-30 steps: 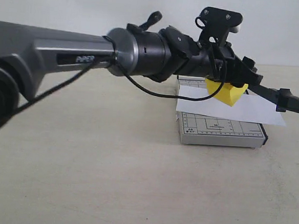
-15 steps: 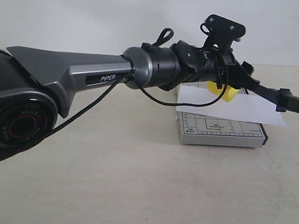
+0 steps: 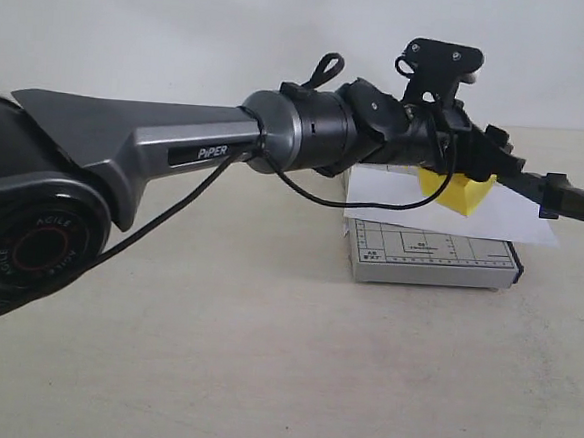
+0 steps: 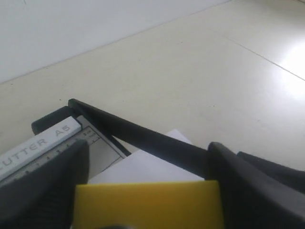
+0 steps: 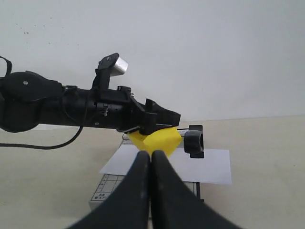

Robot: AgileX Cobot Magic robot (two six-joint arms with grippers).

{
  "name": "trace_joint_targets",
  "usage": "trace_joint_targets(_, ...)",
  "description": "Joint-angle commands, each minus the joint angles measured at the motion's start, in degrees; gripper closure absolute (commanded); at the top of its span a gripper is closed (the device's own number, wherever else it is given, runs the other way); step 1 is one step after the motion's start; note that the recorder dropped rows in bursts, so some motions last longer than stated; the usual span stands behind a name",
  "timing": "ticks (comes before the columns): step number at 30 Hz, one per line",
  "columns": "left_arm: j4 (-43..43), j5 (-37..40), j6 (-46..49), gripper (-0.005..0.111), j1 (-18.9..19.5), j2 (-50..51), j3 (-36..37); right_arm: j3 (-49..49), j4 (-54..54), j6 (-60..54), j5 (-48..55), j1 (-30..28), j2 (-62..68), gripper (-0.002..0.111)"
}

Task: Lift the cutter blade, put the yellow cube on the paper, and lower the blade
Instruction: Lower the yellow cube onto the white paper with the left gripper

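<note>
Next, I let go of the yellow cube with my left gripper on the white paper, toward its end farther from the blade's handle (image 3: 420,202).
My left gripper (image 3: 463,174) reaches across from the left and is shut on the yellow cube (image 3: 458,192). Its black fingers (image 4: 248,191) press both sides of the cube (image 4: 147,205). The cube hangs low over the white paper (image 3: 493,218); whether they touch I cannot tell. The paper lies across the grey gridded cutter base (image 3: 435,259). The cutter blade (image 4: 143,136) slants up from its hinge, and its thick handle (image 3: 574,204) stands out past the base's right side. My right gripper (image 5: 151,160) is shut on nothing, some way in front of the cutter, with the cube (image 5: 157,139) beyond it.
The cutter stands on a plain beige table (image 3: 212,354) in front of a white wall. My left arm's grey forearm (image 3: 156,149) and its loose black cable (image 3: 304,185) span the left half of the exterior view.
The left arm's elbow swung down over the past second. The cube first rose, mostly hidden behind the gripper, then came down and a little to the right over the paper.
</note>
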Motion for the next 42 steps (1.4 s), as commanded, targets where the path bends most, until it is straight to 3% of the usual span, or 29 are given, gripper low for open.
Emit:
trace_joint_targets(1, 8.62, 9.43, -8.21, 0.102, -0.25, -5.51, -0.33, -0.07, -0.16, 4.83, -2.58, 0.07, -0.33, 0.109)
trace_joint_targets(3, 18.91, 18.36, -19.14, 0.102, -0.25, -8.91, -0.33, -0.07, -0.16, 6.03, -3.85, 0.07, -0.33, 0.109)
trace_joint_targets(6, 42.07, 27.98, -38.60, 0.102, -0.98, -12.98, -0.33, -0.07, -0.16, 7.26, -6.32, 0.07, -0.33, 0.109)
trace_joint_targets(8, 56.63, 30.10, -51.21, 0.102, -1.51, -14.19, -0.33, -0.07, -0.16, 7.26, -6.89, 0.07, -0.33, 0.109)
trace_joint_targets(11, 68.97, 26.82, -63.33, 0.102, -2.03, -13.86, -0.33, -0.07, -0.16, 7.12, -6.76, 0.07, -0.33, 0.109)
trace_joint_targets(15, 70.24, 20.33, -65.72, 0.102, -2.08, -11.54, -0.80, -0.07, -0.16, 7.12, -5.03, 0.07, -0.33, 0.109)
trace_joint_targets(19, 70.14, 19.68, -65.72, 0.102, -1.95, -6.16, -5.63, -0.07, -0.16, 7.12, -3.89, 0.07, -0.33, 0.109)
trace_joint_targets(30, 69.67, 28.58, -64.43, 0.102, -1.84, 8.89, -26.50, -0.07, -0.16, 7.45, -2.37, 0.07, -0.33, 0.109)
trace_joint_targets(35, 66.04, 31.13, -61.68, 0.102, -1.50, 11.39, -28.54, -0.07, -0.16, 7.55, -1.98, 0.07, -0.33, 0.109)
trace_joint_targets(42, 65.55, 27.88, -61.68, 0.102, -0.79, 11.47, -28.54, -0.07, -0.16, 7.98, -1.57, 0.07, -0.33, 0.109)
